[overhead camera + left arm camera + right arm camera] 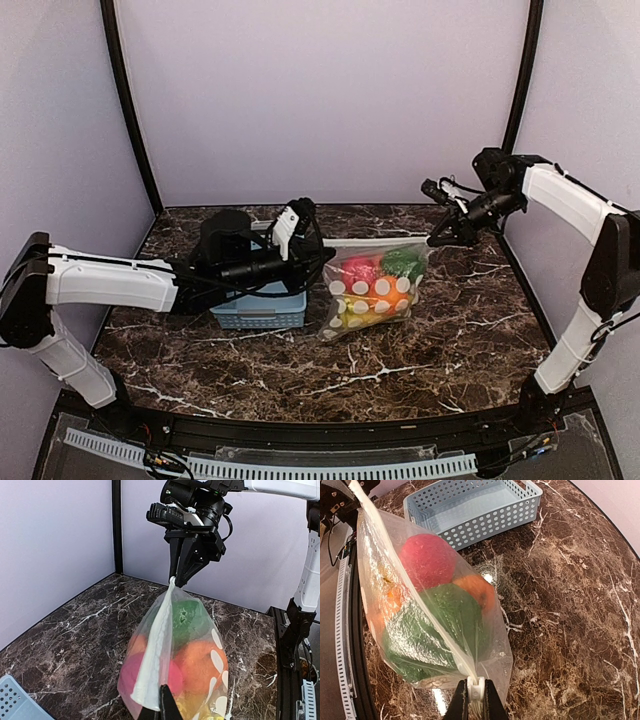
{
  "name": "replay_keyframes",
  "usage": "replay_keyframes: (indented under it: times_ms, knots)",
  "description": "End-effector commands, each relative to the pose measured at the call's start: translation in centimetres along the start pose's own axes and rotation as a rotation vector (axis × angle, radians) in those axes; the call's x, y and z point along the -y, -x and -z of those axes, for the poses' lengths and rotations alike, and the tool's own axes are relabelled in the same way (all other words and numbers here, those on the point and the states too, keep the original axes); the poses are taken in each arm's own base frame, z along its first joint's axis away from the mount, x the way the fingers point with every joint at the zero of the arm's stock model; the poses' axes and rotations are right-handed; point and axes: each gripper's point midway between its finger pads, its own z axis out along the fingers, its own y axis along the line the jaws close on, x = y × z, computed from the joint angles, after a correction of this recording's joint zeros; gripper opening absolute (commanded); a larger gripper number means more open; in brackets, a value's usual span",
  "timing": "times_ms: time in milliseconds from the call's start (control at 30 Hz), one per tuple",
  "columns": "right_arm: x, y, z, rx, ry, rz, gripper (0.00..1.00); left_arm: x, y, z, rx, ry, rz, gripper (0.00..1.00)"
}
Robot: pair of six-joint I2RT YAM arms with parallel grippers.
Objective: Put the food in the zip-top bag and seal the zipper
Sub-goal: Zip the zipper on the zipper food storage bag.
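Observation:
My right gripper has the white zipper end of the zip-top bag. It will let go of it, leaving the bag on the marble table (400, 284) (512, 619) next to the light-blue basket.
The zip-top bag (372, 285), clear with white dots, hangs stretched between my two grippers above the table. Inside it is the food: a red apple (427, 560), an orange (477, 590), a green pepper (445, 615) and yellow pieces (355, 316) at the bottom. My left gripper (325, 250) is shut on the left end of the bag's mouth (150, 690). My right gripper (476, 692) is shut on the white end piece of the zipper (375, 241), at the bag's right corner. The zipper strip runs taut and straight between both grippers.
The light-blue slotted basket (262, 314) stands on the marble table under my left arm, left of the bag, and looks empty (470, 510). Pale walls with black corner posts (130, 110) enclose the back and sides.

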Motion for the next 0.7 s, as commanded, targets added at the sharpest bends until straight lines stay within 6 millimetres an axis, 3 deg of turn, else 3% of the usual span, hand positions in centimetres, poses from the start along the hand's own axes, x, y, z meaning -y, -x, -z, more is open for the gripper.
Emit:
replay_keyframes:
  times_ms: [0,333,567,667]
  knots:
    - [2.5,-3.0,1.2,-0.089,-0.107,-0.023,0.02,-0.6,0.5,0.0,0.031,0.006,0.01,0.01]
    - [3.3,-4.5,1.4,-0.112,-0.116,-0.039,0.03,-1.0,-0.1,-0.8,0.025,-0.001,0.022,0.01]
    - [4.2,-4.7,1.9,-0.12,-0.138,-0.037,0.03,-1.6,-1.4,-2.9,-0.001,-0.017,0.027,0.01]
    - [5.0,-4.2,2.7,-0.107,-0.159,-0.033,0.03,-2.2,-0.4,-4.3,0.026,-0.032,0.027,0.01]
